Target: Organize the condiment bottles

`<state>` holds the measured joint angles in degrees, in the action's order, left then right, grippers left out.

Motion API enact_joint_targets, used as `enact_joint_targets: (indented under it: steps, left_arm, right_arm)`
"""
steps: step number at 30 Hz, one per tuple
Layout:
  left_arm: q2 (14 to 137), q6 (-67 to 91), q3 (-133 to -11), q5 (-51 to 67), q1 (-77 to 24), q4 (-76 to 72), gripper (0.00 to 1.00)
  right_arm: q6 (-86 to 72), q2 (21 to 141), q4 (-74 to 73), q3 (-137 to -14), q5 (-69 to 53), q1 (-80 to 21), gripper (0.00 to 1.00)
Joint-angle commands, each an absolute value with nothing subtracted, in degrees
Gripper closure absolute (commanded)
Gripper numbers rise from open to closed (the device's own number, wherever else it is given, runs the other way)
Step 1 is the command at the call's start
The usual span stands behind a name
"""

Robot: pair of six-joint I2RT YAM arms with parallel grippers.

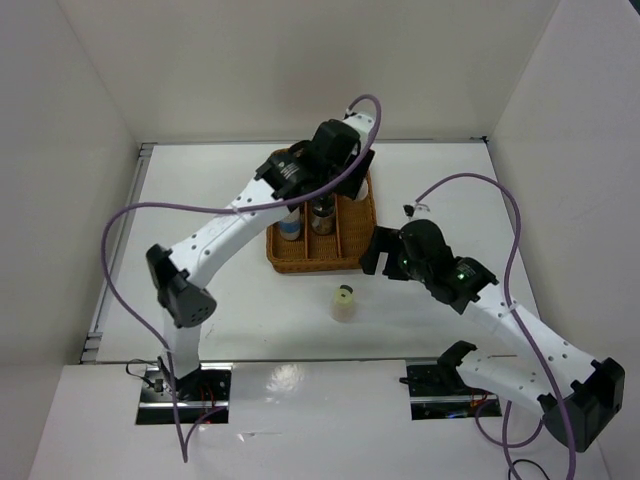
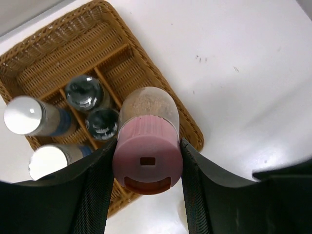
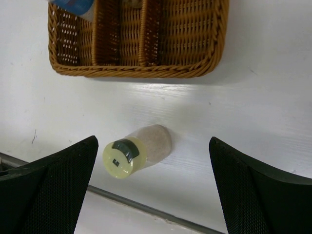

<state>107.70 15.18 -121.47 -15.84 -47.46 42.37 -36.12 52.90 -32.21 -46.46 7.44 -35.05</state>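
Observation:
The pink-capped shaker will go down in the far end of the wicker basket's empty long compartment (image 1: 352, 198) (image 2: 125, 77) from my left gripper. The shaker is now held above the basket.
My left gripper (image 2: 148, 144) is shut on the pink-capped shaker (image 2: 147, 161) and holds it above the right side of the wicker basket (image 2: 122, 53). In the basket stand two silver-lidded, blue-labelled shakers (image 2: 24, 114) (image 2: 48, 161) and two dark-capped shakers (image 2: 84, 92) (image 2: 102, 123). The pale-yellow-capped shaker (image 3: 131, 153) stands on the white table in front of the basket (image 3: 136, 68); it also shows in the top view (image 1: 344, 301). My right gripper (image 3: 153, 180) is open and empty above it, jaws wide on either side. In the top view the left gripper (image 1: 335, 190) hides the pink shaker.
The basket (image 1: 350, 255) has three long compartments; the right one holds nothing. White walls enclose the table on three sides. My right gripper (image 1: 372, 255) hovers by the basket's near right corner. A purple cable loops over each arm.

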Motion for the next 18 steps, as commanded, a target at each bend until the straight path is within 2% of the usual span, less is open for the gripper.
enact_joint_targets:
  steps: [1, 3, 6, 7, 8, 12, 18]
  left_arm:
    - [115.8, 11.2, -133.7, -14.8, -45.0, 46.3, 0.58]
    - [120.0, 11.2, -140.8, -13.0, -42.9, 50.4, 0.58]
    - [132.8, 10.6, -158.9, -8.3, -39.9, 57.8, 0.58]
    - [136.3, 10.1, -172.5, -7.2, -39.3, 60.2, 0.58]
    - [139.2, 10.1, -176.8, -6.4, -38.5, 62.6, 0.58]
    - [141.2, 8.9, -175.0, -2.6, -36.4, 61.3, 0.58]
    - [144.3, 8.9, -175.0, 1.0, -35.2, 60.7, 0.58]
  right_arm:
    - [-35.1, 51.7, -28.2, -46.1, 8.8, -37.1, 0.01]
    - [-35.1, 51.2, -28.2, -46.1, 8.8, -37.6, 0.01]
    - [-32.8, 49.7, -26.3, -46.1, 7.7, -38.2, 0.01]
    - [-32.8, 49.2, -25.5, -46.1, 7.7, -38.9, 0.01]
    - [-32.8, 49.2, -25.5, -46.1, 7.7, -39.5, 0.01]
    - [-29.8, 53.7, -25.5, -48.5, 7.7, -40.9, 0.03]
    - [-27.2, 62.6, -25.5, -53.2, 12.3, -48.3, 0.03]
